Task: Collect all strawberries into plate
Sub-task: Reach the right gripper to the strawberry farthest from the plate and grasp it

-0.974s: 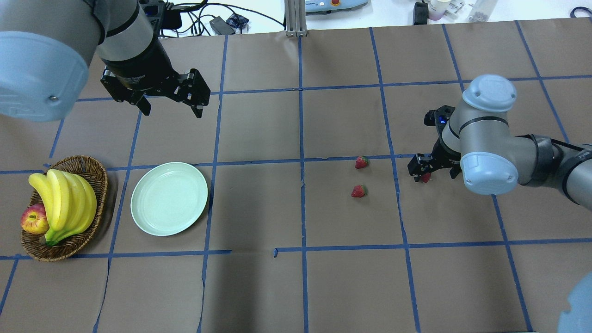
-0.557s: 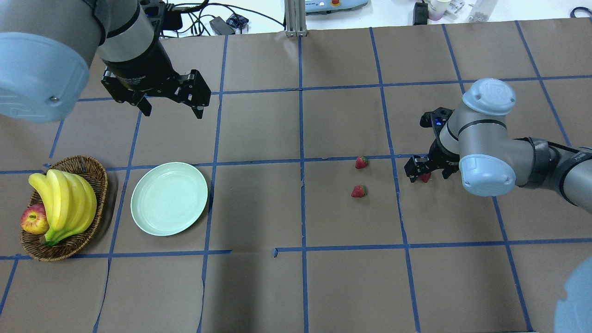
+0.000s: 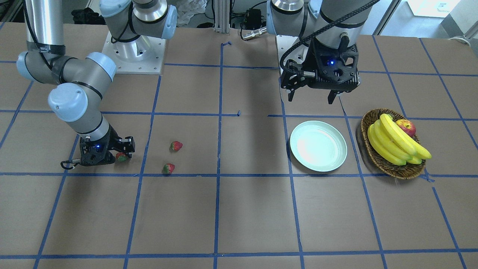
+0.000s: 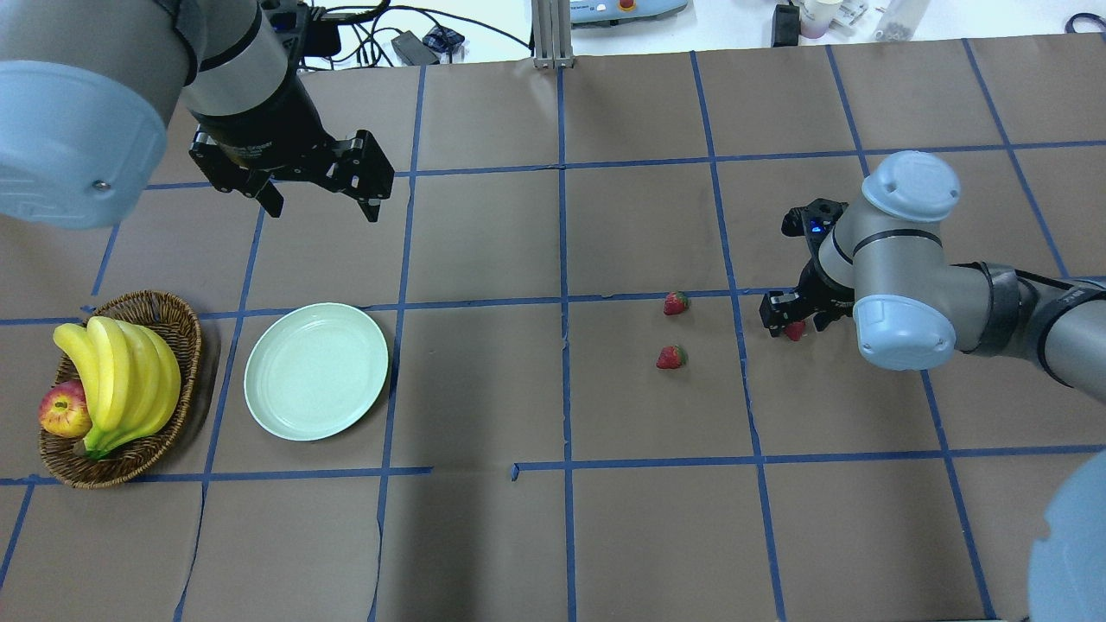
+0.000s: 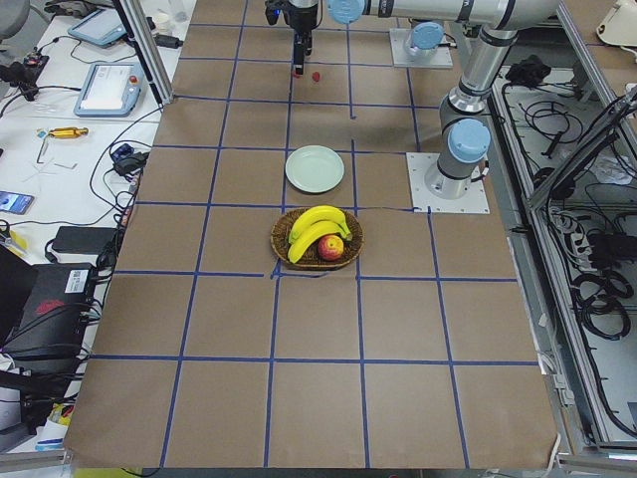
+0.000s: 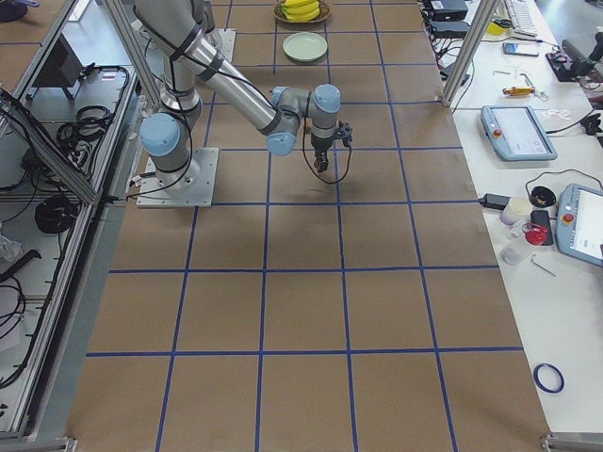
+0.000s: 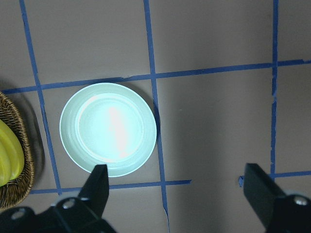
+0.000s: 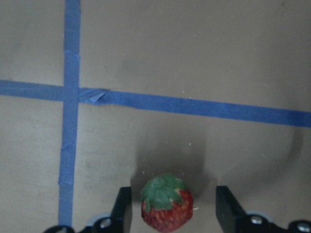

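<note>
The strawberry between the open fingers of my right gripper should be grasped next and then let go on the brown table [image 3: 239,146], in the space between the free strawberries and the mint-green plate.
Three strawberries lie on the brown table at the right. Two are free [image 4: 676,303] [image 4: 670,357], and show in the front view too [image 3: 176,145] [image 3: 168,168]. The third strawberry [image 4: 795,330] [image 8: 166,205] lies between the fingers of my right gripper [image 4: 790,323] [image 3: 121,153], which is low over the table. The jaws are open, with a gap on each side of the berry. The mint-green plate [image 4: 316,371] [image 7: 108,128] is empty at the left. My left gripper [image 4: 324,207] [image 3: 310,100] is open and empty, hovering above the table beyond the plate.
A wicker basket [image 4: 155,304] with bananas [image 4: 121,371] and an apple [image 4: 65,410] stands left of the plate. Blue tape lines cross the table. Cables and gear lie past the far edge.
My right arm has shifted slightly left and nearer, and its gripper stays around the third strawberry. The left arm, the plate and the other berries have not moved.
</note>
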